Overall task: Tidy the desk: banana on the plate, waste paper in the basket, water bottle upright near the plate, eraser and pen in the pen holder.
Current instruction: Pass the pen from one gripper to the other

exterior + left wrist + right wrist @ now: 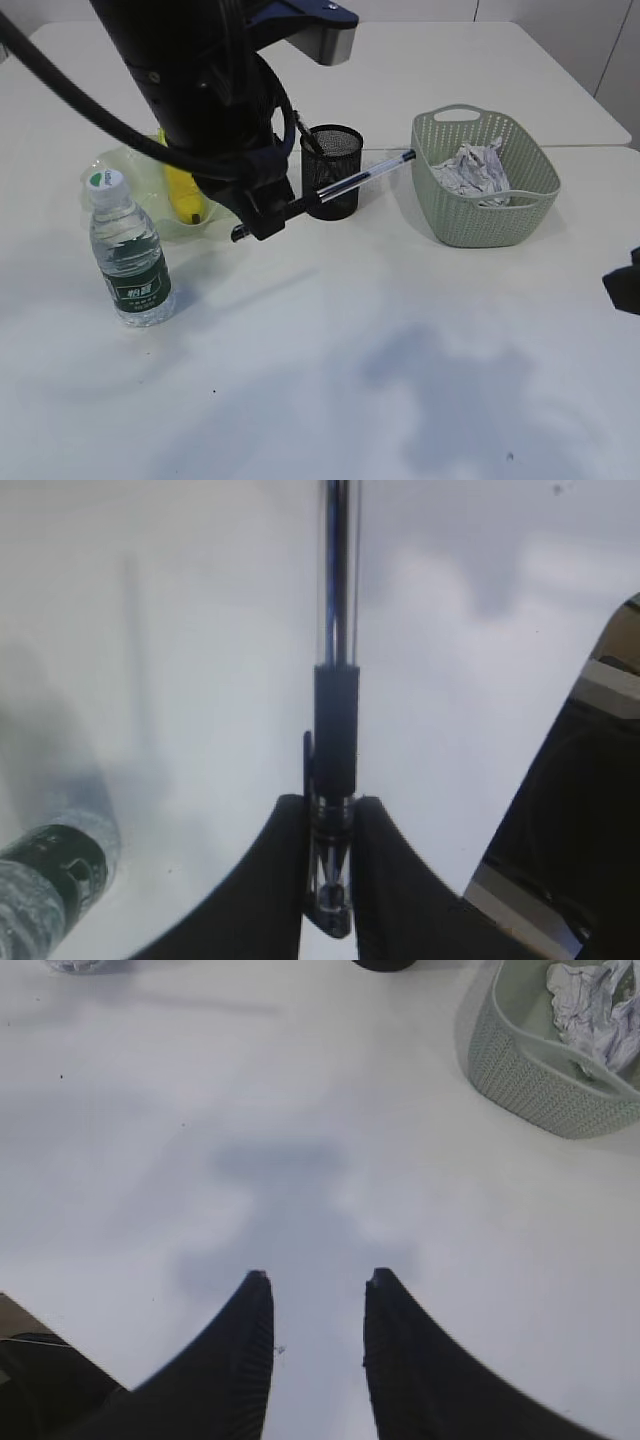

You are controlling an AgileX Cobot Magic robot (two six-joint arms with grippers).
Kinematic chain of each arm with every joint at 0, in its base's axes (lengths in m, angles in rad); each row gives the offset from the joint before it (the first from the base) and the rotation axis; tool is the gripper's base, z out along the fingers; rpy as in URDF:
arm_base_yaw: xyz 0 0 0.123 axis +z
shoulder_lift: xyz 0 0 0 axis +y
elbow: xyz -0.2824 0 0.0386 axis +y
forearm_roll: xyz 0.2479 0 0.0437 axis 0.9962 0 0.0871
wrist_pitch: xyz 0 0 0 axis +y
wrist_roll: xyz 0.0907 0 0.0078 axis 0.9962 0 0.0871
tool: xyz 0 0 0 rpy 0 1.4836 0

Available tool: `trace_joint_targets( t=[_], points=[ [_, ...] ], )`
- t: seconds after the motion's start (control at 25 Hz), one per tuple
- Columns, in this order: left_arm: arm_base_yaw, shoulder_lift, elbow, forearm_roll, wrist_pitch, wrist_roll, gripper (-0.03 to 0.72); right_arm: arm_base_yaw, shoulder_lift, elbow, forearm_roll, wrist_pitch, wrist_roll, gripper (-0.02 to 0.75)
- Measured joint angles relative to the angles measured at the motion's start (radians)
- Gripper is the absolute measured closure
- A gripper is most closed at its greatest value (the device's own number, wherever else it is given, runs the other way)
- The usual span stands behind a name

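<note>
The robot's right gripper will next grab the pen's loose end [383, 171], the one pointing toward the green basket, because the left gripper holds the pen near the other end.
My left gripper [296, 207] is shut on the pen [362, 176] near one end, and the pen lies almost level in the air across the front of the black mesh pen holder [333, 150]. The left wrist view shows the pen [336, 720] pinched in my left gripper [332, 805]. A yellow banana [184, 192] lies on the pale green plate [128, 165]. The water bottle [128, 258] stands upright in front of the plate. Crumpled waste paper [478, 170] sits in the green basket [500, 228]. My right gripper [318, 1278] hangs open over bare table. The eraser is out of view.
My left arm's black bulk [190, 80] covers the back left of the table and part of the plate. The basket [520, 1070] and its paper [595, 1005] lie behind and to the left of the right gripper. A dark edge of the right arm [625, 282] shows at the far right.
</note>
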Motion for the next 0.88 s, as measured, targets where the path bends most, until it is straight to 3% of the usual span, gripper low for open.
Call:
trace_joint_targets(
  t=[0.28,0.64,0.88],
  points=[
    [0.000,0.000,0.000,-0.060,0.000,0.030,0.630,0.007,-0.042,0.063,0.035,-0.111,-0.109,0.498],
    [0.000,0.000,0.000,-0.066,0.000,0.034,0.630,0.122,0.033,0.063,0.043,-0.270,-0.310,0.498],
    [0.000,0.000,0.000,-0.072,0.000,0.034,0.630,0.144,0.077,0.063,0.036,-0.400,-0.473,0.498]
  ],
)
